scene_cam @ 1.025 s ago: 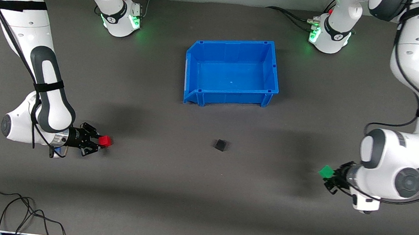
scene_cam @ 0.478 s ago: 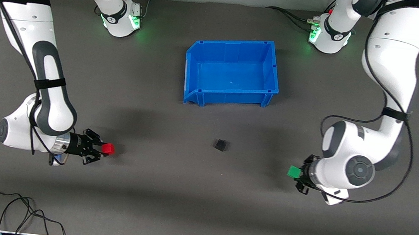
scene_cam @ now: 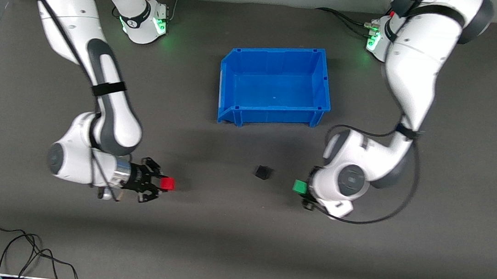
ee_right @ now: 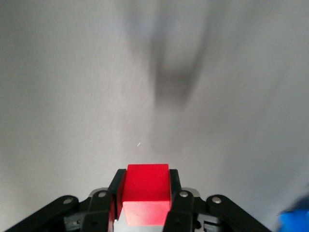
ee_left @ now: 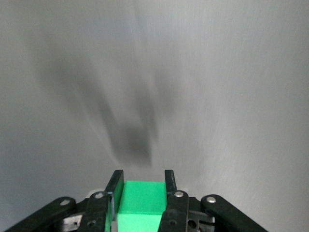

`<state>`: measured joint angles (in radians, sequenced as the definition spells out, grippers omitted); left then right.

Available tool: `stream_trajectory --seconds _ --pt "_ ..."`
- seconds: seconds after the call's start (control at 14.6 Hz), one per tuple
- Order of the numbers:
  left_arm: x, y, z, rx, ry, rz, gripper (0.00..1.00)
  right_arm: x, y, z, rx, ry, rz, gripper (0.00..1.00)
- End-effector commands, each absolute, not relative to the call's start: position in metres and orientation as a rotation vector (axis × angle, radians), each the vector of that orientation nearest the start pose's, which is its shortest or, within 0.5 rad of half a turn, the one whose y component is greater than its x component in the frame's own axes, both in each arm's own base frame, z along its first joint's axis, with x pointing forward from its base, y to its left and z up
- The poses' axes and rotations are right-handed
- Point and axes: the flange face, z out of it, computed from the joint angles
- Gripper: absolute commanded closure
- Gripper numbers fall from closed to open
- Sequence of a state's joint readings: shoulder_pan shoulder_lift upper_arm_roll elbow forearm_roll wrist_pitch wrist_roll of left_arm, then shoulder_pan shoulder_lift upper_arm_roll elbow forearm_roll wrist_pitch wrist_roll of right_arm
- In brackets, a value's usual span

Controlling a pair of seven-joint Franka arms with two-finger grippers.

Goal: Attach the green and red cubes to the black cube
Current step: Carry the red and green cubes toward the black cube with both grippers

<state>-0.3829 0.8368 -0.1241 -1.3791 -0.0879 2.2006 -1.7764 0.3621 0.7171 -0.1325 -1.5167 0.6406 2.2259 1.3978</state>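
Note:
Next, my left gripper releases the green cube against the black cube's side (scene_cam: 272,175) that faces away from the red cube.
The black cube (scene_cam: 262,172) sits on the dark table mat, nearer to the front camera than the blue bin. My left gripper (scene_cam: 301,188) is shut on the green cube (scene_cam: 299,186) and holds it just above the mat beside the black cube, toward the left arm's end. In the left wrist view the green cube (ee_left: 140,198) fills the gap between the fingers. My right gripper (scene_cam: 165,184) is shut on the red cube (scene_cam: 168,183) above the mat toward the right arm's end. In the right wrist view the red cube (ee_right: 146,188) sits between the fingers.
An empty blue bin (scene_cam: 273,114) stands mid-table, farther from the front camera than the black cube. A loose black cable (scene_cam: 10,248) lies at the table's near edge toward the right arm's end.
Both arms have swung inward toward the black cube, each still holding its cube. The left gripper has come much closer to it than the right.

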Motion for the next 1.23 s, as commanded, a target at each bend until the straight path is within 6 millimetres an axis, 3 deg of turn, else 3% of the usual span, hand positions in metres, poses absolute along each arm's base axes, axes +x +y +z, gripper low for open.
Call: stream_trajectory --seconds 0.0,0.27,0.41,0.55,0.75,0.96,1.16 --pt "0.643 -0.364 0.190 -2.490 -2.065 0.206 0.96 0.685 0.250 0.231 -1.890 2.045 0.399 0.70" --pt "0.635 -0.378 0.186 -2.483 -2.077 0.208 0.96 0.659 0.328 0.223 -1.744 2.135 0.363 0.70" --pt "0.632 -0.384 0.186 -2.468 -2.092 0.209 0.96 0.646 0.354 0.221 -1.694 2.171 0.365 0.70" --pt "0.626 -0.392 0.186 -2.474 -2.069 0.215 0.96 0.636 0.372 0.219 -1.663 2.197 0.372 0.70" --pt "0.624 -0.389 0.185 -2.482 -2.043 0.218 0.96 0.618 0.397 0.207 -1.627 2.230 0.362 0.70" --pt "0.621 -0.388 0.183 -2.477 -2.034 0.222 0.97 0.595 0.412 0.191 -1.598 2.260 0.337 0.73" --pt "0.619 -0.392 0.184 -2.476 -2.038 0.223 0.97 0.586 0.417 0.184 -1.601 2.276 0.340 0.73"
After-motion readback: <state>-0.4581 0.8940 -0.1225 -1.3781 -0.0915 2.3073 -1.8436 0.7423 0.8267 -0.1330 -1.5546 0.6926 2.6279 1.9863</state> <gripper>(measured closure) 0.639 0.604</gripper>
